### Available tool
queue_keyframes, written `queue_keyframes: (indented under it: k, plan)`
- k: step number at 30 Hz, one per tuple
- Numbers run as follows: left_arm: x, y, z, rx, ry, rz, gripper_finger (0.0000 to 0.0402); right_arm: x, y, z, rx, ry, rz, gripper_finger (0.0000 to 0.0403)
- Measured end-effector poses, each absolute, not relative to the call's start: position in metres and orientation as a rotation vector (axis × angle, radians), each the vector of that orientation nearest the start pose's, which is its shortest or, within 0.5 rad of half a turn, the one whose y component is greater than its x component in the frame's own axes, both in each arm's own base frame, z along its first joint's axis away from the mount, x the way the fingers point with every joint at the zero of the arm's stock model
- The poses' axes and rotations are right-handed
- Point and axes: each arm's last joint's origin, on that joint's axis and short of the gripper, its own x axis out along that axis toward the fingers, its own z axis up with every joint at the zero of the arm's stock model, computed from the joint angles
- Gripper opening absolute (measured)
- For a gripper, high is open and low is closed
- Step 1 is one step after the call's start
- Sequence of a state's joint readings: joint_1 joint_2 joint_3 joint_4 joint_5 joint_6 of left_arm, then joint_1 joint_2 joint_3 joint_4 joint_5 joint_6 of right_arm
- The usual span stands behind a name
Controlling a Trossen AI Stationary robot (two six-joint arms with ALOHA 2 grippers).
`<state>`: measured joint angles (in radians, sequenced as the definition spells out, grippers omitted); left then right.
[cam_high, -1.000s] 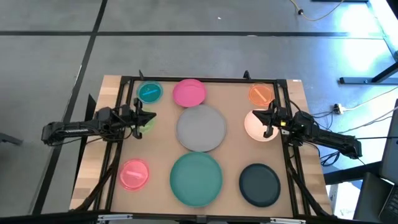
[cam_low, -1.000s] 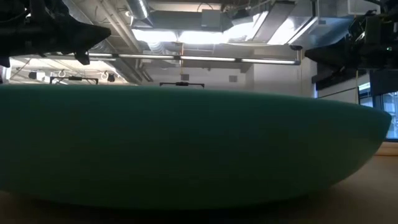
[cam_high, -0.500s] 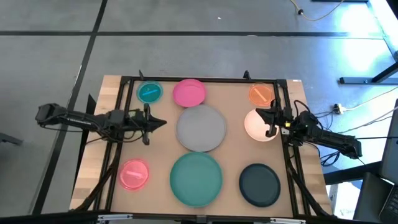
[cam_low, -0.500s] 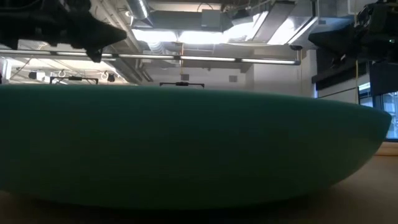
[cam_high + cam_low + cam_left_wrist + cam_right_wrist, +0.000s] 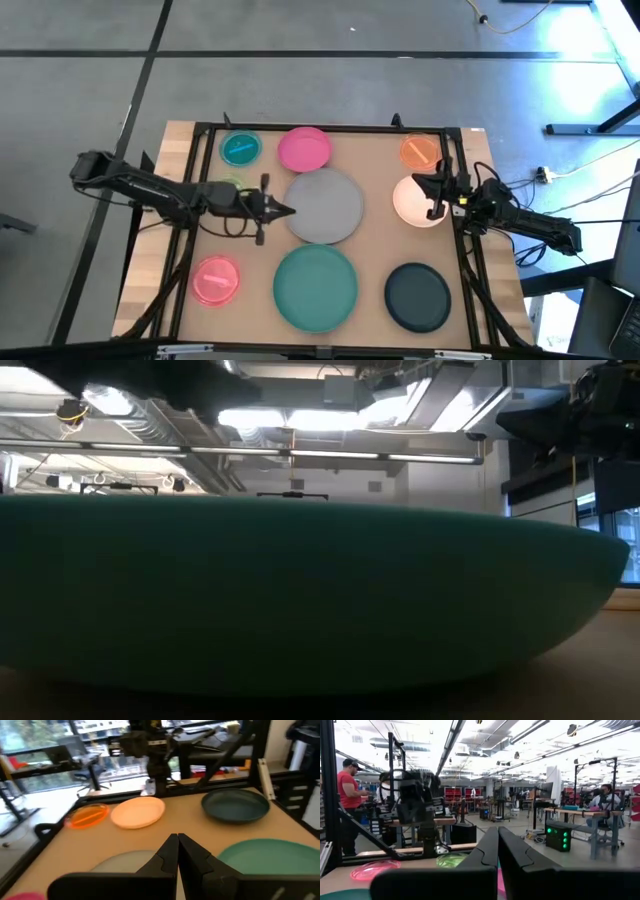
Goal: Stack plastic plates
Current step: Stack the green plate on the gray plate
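I need to grip the teal-green plate next with my left gripper by the plate's rim (image 5: 292,255) beside the grey plate.
The high view shows the plates lying flat and apart on the table: small teal (image 5: 240,149), magenta (image 5: 304,148), orange (image 5: 420,151), cream (image 5: 408,203), large grey (image 5: 323,205), teal-green (image 5: 316,287), dark slate (image 5: 418,296) and pink (image 5: 215,280). The small green plate (image 5: 229,186) is mostly hidden under the left arm. My left gripper (image 5: 283,210) is shut and hovers at the grey plate's left rim (image 5: 125,860). My right gripper (image 5: 425,190) is shut above the cream plate.
A black frame (image 5: 300,127) runs round the table's edges. The teal-green plate (image 5: 300,600) fills the low view. Beyond the table, a person in red (image 5: 350,795) stands and another (image 5: 606,795) sits at a desk. Bare wood (image 5: 250,250) lies between pink and grey plates.
My left gripper has travelled toward the table's right edge, from over the small green plate to the grey plate's left rim, with the arm stretching out. The green plate is left partly uncovered. No plate has moved.
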<state>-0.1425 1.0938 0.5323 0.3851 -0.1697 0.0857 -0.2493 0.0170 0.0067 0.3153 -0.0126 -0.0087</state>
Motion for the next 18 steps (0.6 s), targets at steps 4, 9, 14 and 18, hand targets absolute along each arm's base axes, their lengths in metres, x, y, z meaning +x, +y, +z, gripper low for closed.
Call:
queue_keyframes:
  k: [4, 9, 14, 18]
  plan:
    - [0.252, -0.033, 0.245, 0.081, 0.182, -0.039, 0.0001, 0.091, -0.022, 0.194, -0.035, -0.296, -0.206, 0.0005]
    - [0.272, -0.037, 0.245, -0.040, 0.211, -0.073, 0.0002, 0.092, -0.020, 0.194, -0.036, -0.294, -0.135, 0.0005]
    - [0.281, -0.039, 0.244, -0.123, 0.275, -0.056, 0.0012, 0.092, -0.020, 0.194, -0.038, -0.294, -0.121, 0.0005]
    - [0.281, -0.038, 0.240, -0.178, 0.356, -0.036, 0.0048, 0.092, -0.020, 0.193, -0.060, -0.286, -0.124, 0.0005]
